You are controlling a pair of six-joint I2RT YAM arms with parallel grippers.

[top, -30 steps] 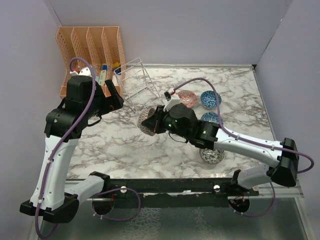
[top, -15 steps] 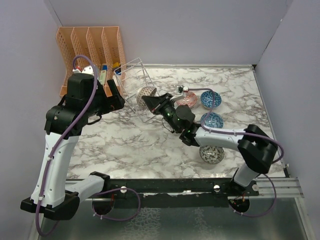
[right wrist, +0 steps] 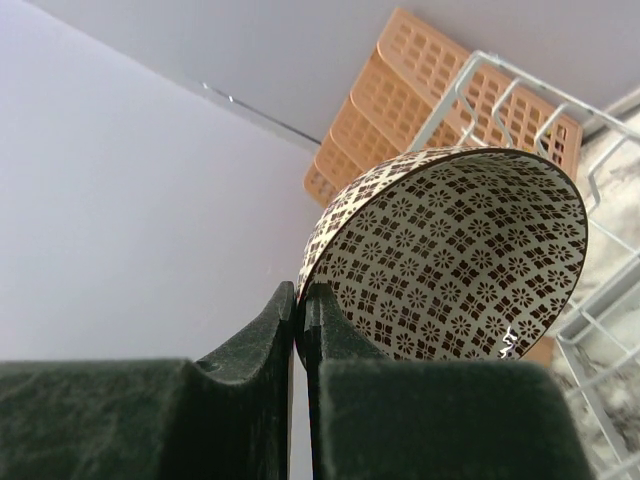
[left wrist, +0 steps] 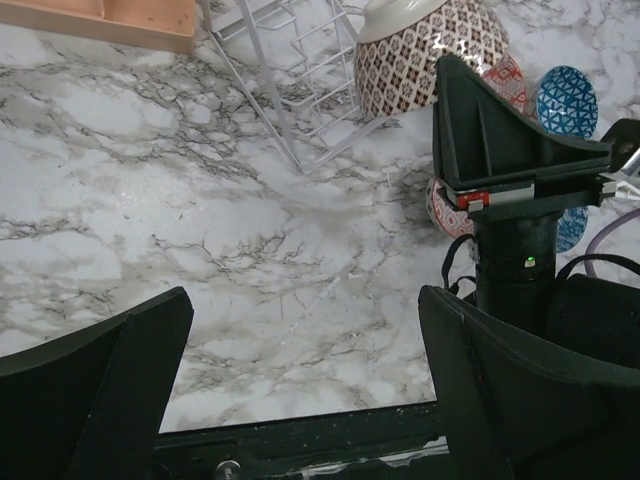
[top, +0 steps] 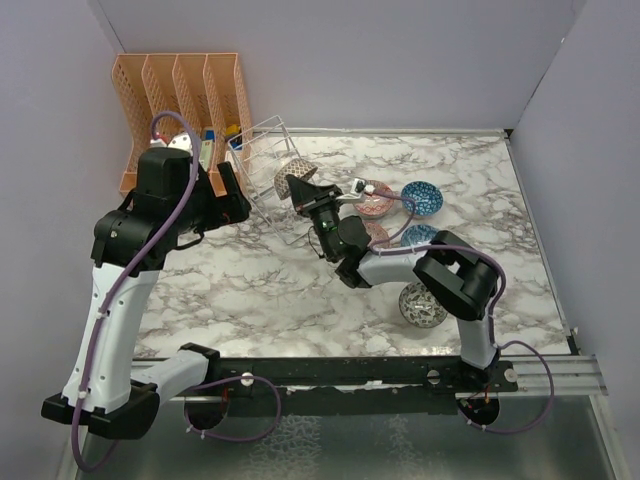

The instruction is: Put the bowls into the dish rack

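Observation:
My right gripper will let go of the brown patterned bowl between the wires at the white dish rack's near end (top: 296, 194).
My right gripper (top: 300, 187) is shut on the rim of the brown patterned bowl (top: 287, 179), holding it on edge at the open near end of the tilted white wire dish rack (top: 265, 150). In the right wrist view the fingers (right wrist: 303, 310) pinch the bowl's rim (right wrist: 460, 250), with the rack's wires (right wrist: 478, 72) just behind it. My left gripper (top: 228, 190) is open and empty, left of the rack. The left wrist view shows the bowl (left wrist: 420, 50) against the rack (left wrist: 300, 70). A reddish-pink bowl (top: 376, 196), a blue bowl (top: 421, 197) and a dark grey-green bowl (top: 422, 305) sit on the table.
A peach slotted organiser (top: 180, 90) stands at the back left behind the rack. Another blue bowl (top: 418, 235) and a reddish bowl (top: 376, 233) lie partly under my right arm. Grey walls close the back and both sides of the marble table (top: 250, 280).
My right arm has swung left and away from me, carrying the brown bowl from mid-table up to the rack's opening. My left arm has barely moved.

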